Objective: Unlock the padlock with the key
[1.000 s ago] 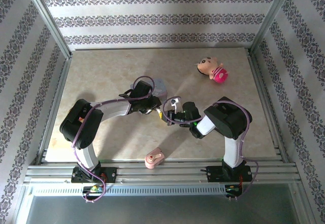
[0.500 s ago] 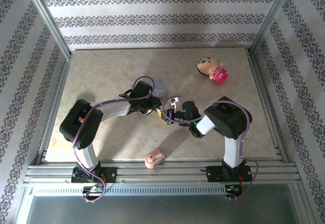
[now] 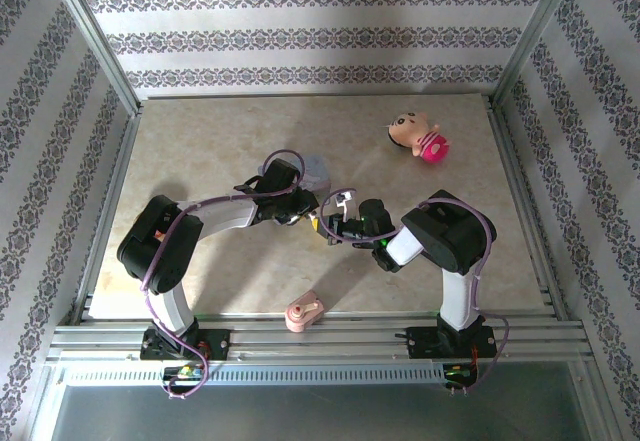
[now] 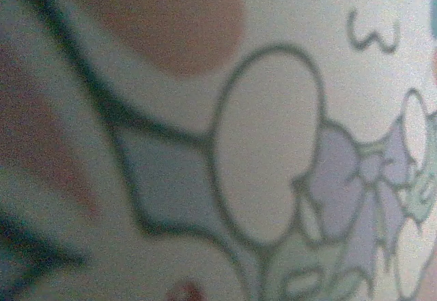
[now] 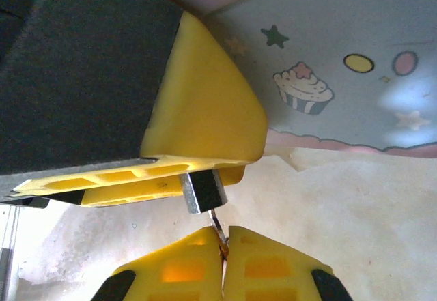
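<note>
The key slants from the lower side of the padlock to the fingers of my right gripper, so next my right gripper opens and takes the key in line with the padlock (image 5: 217,222).
In the right wrist view the small black padlock (image 5: 203,190) sticks out from between the yellow fingers (image 5: 205,123) of my left gripper, which is shut on it. My right gripper (image 5: 225,236) is shut on the thin silvery key (image 5: 217,224), whose blade runs up into the padlock's lower face. From above, the left gripper (image 3: 298,215) and right gripper (image 3: 336,226) meet tip to tip at the table's middle. The blue cartoon tin (image 5: 341,62) lies just behind them. Its printed lid (image 4: 273,144) is blurred and very close in the left wrist view. The shackle is hidden.
A pink and cream cartoon figure (image 3: 418,138) lies at the back right. A pink toy lump (image 3: 303,312) sits near the front rail between the arm bases. The tin (image 3: 314,169) rests right behind the left gripper. Metal frame posts and patterned walls surround the table (image 3: 200,141).
</note>
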{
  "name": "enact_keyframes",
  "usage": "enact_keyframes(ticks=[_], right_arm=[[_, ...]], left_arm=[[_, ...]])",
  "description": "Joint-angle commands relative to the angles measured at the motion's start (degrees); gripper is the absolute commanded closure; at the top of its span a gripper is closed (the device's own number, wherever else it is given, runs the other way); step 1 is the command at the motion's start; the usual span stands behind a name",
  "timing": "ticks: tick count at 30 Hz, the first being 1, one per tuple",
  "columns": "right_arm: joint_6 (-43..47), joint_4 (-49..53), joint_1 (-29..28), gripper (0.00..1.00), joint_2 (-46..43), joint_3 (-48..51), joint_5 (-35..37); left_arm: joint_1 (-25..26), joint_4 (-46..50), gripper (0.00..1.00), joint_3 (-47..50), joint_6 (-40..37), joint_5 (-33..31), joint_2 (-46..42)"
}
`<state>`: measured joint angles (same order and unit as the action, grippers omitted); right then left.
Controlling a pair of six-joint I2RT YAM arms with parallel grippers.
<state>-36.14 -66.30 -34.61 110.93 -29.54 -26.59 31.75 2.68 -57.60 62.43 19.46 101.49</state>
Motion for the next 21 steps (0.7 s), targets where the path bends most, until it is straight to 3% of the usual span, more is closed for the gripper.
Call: enact_keyframes(ticks=[1, 10, 15, 21], right_arm=[[-1.1, -11.0, 0.4, 1.0, -1.0, -3.1, 2.7], [-2.2, -11.7, 0.4, 0.92, -0.6, -2.4, 2.1], [-2.5, -11.6, 0.4, 0.73, -1.1, 0.3, 2.1], [-2.3, -11.7, 0.5, 0.66, -2.5, 4.5, 1.7]], left_arm=[[1.2, 1.2, 0.82, 1.7, 0.6, 5.7, -1.0], [1.1, 0.1, 0.83, 1.7, 1.2, 5.4, -1.2], [0.7, -0.1, 0.83, 1.6, 1.7, 3.7, -1.4], [-0.4, 1.2, 0.83, 0.7, 0.7, 2.4, -1.5]])
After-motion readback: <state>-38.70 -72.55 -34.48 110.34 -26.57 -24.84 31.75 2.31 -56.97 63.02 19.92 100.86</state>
